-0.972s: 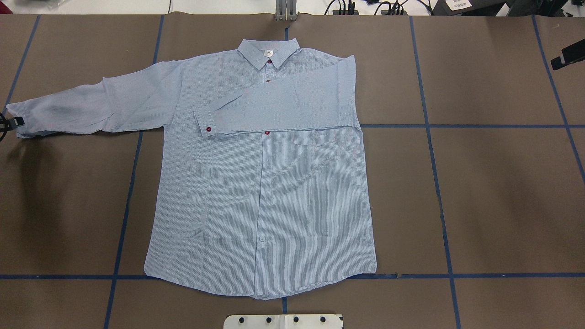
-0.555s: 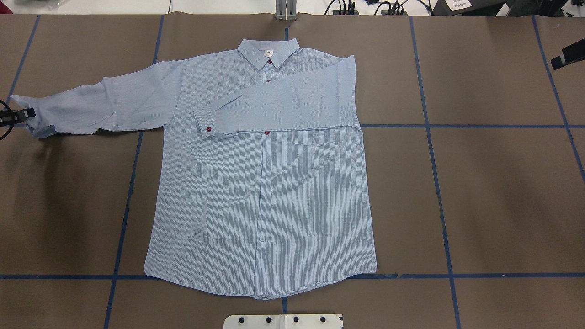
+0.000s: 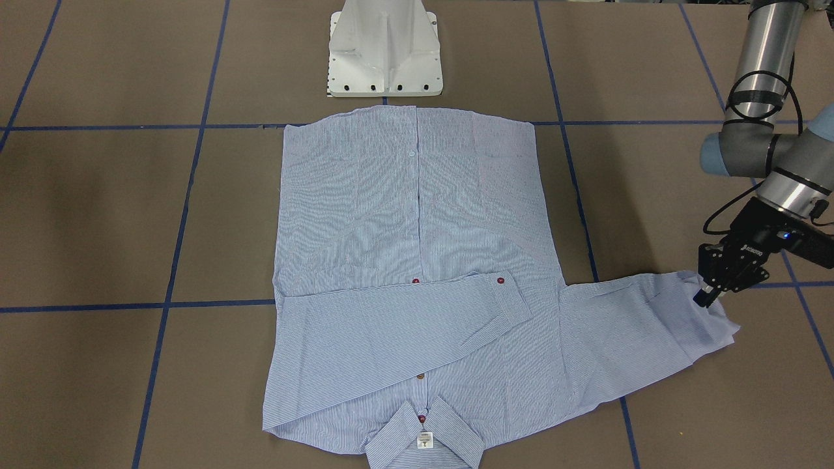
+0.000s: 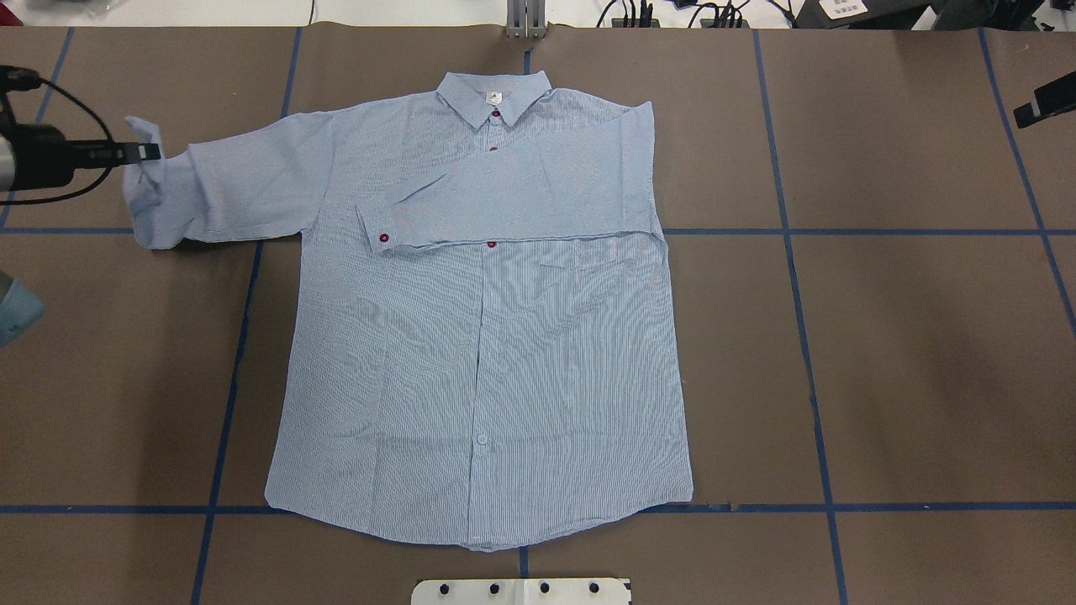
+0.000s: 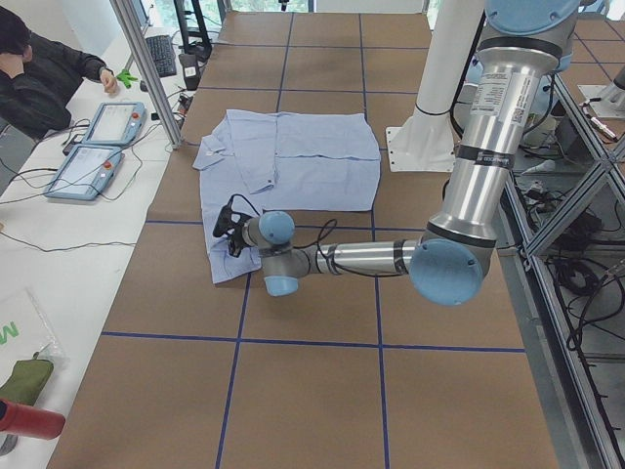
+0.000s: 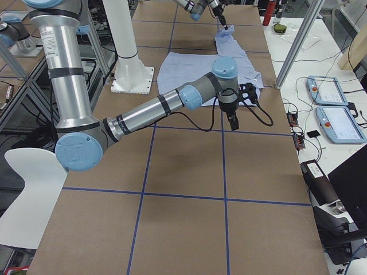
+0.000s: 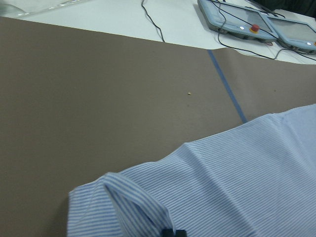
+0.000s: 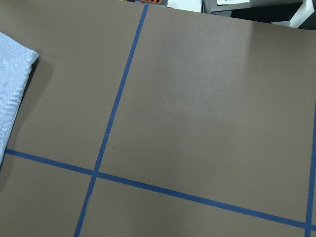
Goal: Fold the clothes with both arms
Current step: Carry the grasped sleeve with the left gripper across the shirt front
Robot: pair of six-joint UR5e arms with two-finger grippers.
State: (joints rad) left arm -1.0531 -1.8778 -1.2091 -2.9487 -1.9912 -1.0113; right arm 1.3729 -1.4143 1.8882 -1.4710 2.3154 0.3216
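My left gripper is going to let go of the outstretched sleeve's cuff on the shirt front, just hemward of the folded sleeve (image 3: 345, 259).
The light blue striped shirt (image 4: 479, 336) lies flat and face up on the brown table, collar at the far side. It also shows in the front view (image 3: 417, 215). One sleeve (image 4: 504, 202) is folded across the chest. The other sleeve (image 4: 227, 185) stretches out to the overhead view's left. My left gripper (image 4: 151, 152) is shut on that sleeve's cuff and holds it lifted, the end bunched and hanging (image 3: 713, 319). The left wrist view shows striped cloth (image 7: 237, 187) at the fingertips. My right gripper (image 6: 232, 123) hovers over bare table right of the shirt; its jaws are unclear.
The white pedestal base (image 3: 384, 49) stands at the near table edge by the shirt hem. Blue tape lines (image 4: 807, 353) grid the brown table. Two teach pendants (image 5: 103, 142) and a person (image 5: 39, 68) are on the far side, with a metal post (image 5: 146, 68).
My left gripper has lifted the cuff and carried it right, toward the shirt body, and toward the far side. The sleeve end now bunches up. The right arm has not moved.
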